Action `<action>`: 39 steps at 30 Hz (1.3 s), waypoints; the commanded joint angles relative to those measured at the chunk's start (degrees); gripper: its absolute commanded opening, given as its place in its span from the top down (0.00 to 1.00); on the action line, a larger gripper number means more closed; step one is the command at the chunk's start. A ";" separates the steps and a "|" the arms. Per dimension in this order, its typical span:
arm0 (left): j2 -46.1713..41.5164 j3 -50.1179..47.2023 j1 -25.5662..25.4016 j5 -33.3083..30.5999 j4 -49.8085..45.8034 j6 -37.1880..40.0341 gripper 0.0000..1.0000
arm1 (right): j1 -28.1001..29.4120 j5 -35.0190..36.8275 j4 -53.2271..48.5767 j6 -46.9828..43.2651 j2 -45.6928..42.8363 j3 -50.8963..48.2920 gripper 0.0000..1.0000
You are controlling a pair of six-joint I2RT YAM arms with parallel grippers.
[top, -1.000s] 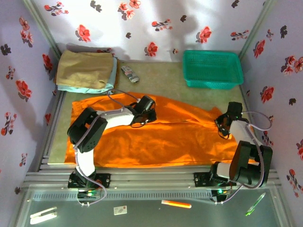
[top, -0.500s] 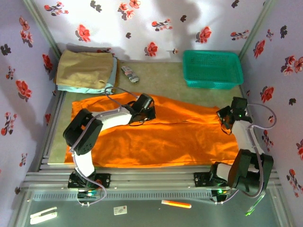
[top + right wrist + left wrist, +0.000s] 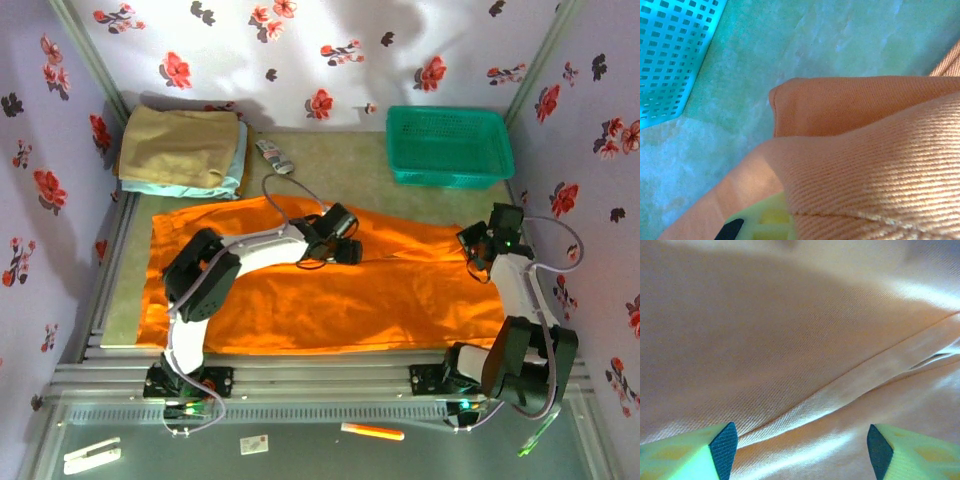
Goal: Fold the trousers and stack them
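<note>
Next, I will lift the orange cloth with my right gripper and let go of it in the air, beyond the near trouser leg's back edge [image 3: 474,262], near that leg's hem.
The orange trousers [image 3: 300,290] lie spread flat across the table from left to right. My left gripper [image 3: 348,250] hovers over their upper middle. In the left wrist view it [image 3: 801,452] is open, its dark pads [image 3: 724,449] standing wide apart over a raised seam [image 3: 850,390] with nothing between them. My right gripper [image 3: 477,256] is at the trousers' right end, shut on the cloth. In the right wrist view the orange cloth [image 3: 875,160] drapes over one green finger [image 3: 762,220] and hides the other.
A tan folded garment [image 3: 180,145] lies on a light blue one [image 3: 238,165] at the back left. A green basket [image 3: 448,145] stands at the back right, also in the right wrist view [image 3: 670,55]. A small patterned object [image 3: 275,155] lies between them. Floral walls close in three sides.
My left gripper has opened and slid to the right along the trousers' upper edge. My right gripper rose a little earlier, lifting the cloth, and now holds still, shut on the cloth.
</note>
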 commanded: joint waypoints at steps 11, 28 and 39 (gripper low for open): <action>0.94 5.47 0.32 -14.47 -10.08 6.03 1.00 | -0.35 -0.71 0.30 -1.39 -0.52 1.22 1.00; -13.08 17.86 9.15 -8.95 -11.89 18.89 1.00 | 2.35 -8.40 -0.69 1.03 17.79 35.72 1.00; -24.48 -16.68 2.43 -1.38 10.16 9.81 1.00 | 0.00 -0.76 2.51 -3.09 -4.08 -2.85 0.96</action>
